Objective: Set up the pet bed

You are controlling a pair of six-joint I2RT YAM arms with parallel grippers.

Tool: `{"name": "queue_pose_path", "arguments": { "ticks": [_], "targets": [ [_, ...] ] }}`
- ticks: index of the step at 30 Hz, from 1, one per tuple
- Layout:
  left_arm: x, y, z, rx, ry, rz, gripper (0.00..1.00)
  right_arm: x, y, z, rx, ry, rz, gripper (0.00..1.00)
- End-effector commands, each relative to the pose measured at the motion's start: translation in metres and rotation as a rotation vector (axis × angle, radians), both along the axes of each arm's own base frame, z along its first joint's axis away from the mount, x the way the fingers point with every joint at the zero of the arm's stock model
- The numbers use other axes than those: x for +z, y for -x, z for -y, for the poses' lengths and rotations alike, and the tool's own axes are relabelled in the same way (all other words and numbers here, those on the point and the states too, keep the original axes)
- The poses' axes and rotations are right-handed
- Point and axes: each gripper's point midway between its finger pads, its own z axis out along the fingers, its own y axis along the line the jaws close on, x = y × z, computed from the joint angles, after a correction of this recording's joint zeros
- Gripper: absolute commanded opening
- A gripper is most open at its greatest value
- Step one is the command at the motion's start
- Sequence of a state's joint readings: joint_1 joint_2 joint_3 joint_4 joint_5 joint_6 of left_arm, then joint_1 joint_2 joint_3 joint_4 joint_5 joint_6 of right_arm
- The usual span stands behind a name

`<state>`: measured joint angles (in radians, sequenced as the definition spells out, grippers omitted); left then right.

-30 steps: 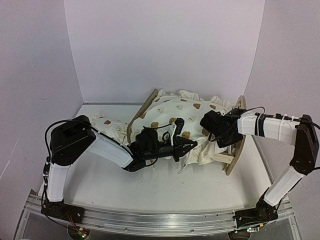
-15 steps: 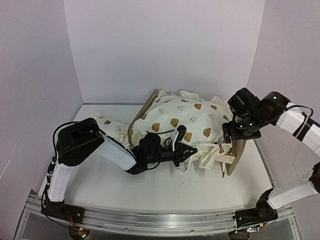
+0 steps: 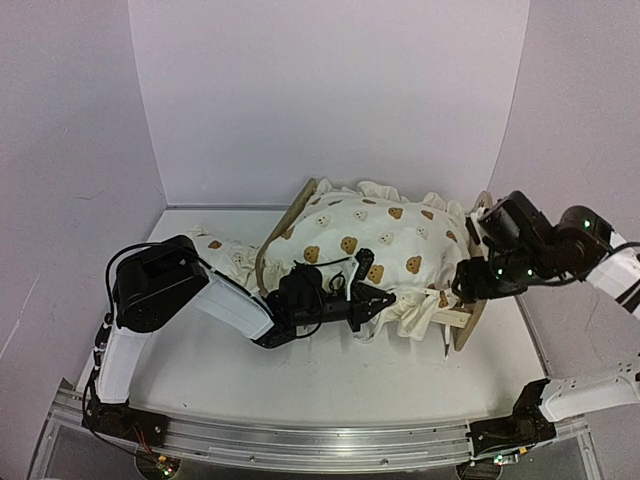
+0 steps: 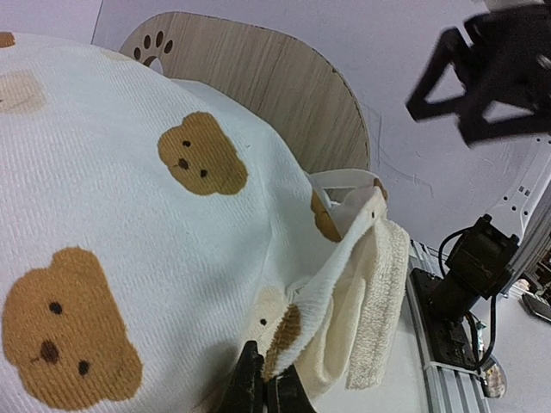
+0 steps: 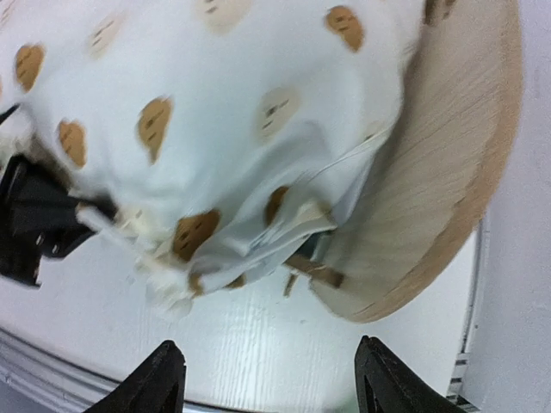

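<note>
The white strap is hanging under the wooden rail by the headboard. Next, my right gripper pinches its loose end [image 3: 447, 348] and pulls it to my left gripper.
The pet bed [image 3: 462, 322] is a light-wood frame lying across the middle of the table, its rounded headboard [image 4: 258, 86] with the paw-print cutout at the right end. A cream bear-print cushion [image 3: 365, 235] is draped over it and hides the bed's base. My left gripper [image 3: 385, 298] is at the cushion's front edge, shut on its ruffled hem [image 4: 288, 331]. My right gripper [image 5: 275, 383] hovers open above the headboard [image 5: 448, 172] and the table, with nothing between its fingers [image 5: 164, 379].
A small bear-print pillow [image 3: 215, 255] lies on the table left of the bed, behind my left arm. White walls close in the back and both sides. A metal rail [image 3: 320, 440] runs along the near edge.
My right gripper has let go of the cushion, opened, and risen back to the right, clear of the headboard. My left gripper keeps its hold on the hem.
</note>
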<state>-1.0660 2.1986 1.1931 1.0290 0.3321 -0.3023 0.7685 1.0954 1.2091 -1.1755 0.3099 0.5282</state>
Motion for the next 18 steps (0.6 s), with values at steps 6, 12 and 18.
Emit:
{"name": "queue_pose_path", "arguments": {
  "ticks": [6, 12, 18],
  "targets": [
    [0.013, -0.016, 0.002, 0.071, 0.026, 0.043, 0.0, -0.121, 0.055, -0.043, -0.077, -0.096, -0.108, 0.63],
    [0.012, -0.015, -0.001, 0.074, 0.018, 0.047, 0.0, -0.154, 0.011, -0.013, -0.294, 0.066, 0.143, 0.47],
    [0.011, -0.016, -0.003, 0.077, 0.016, 0.045, 0.0, -0.2, -0.007, 0.0, -0.385, 0.071, 0.057, 0.43]
  ]
}}
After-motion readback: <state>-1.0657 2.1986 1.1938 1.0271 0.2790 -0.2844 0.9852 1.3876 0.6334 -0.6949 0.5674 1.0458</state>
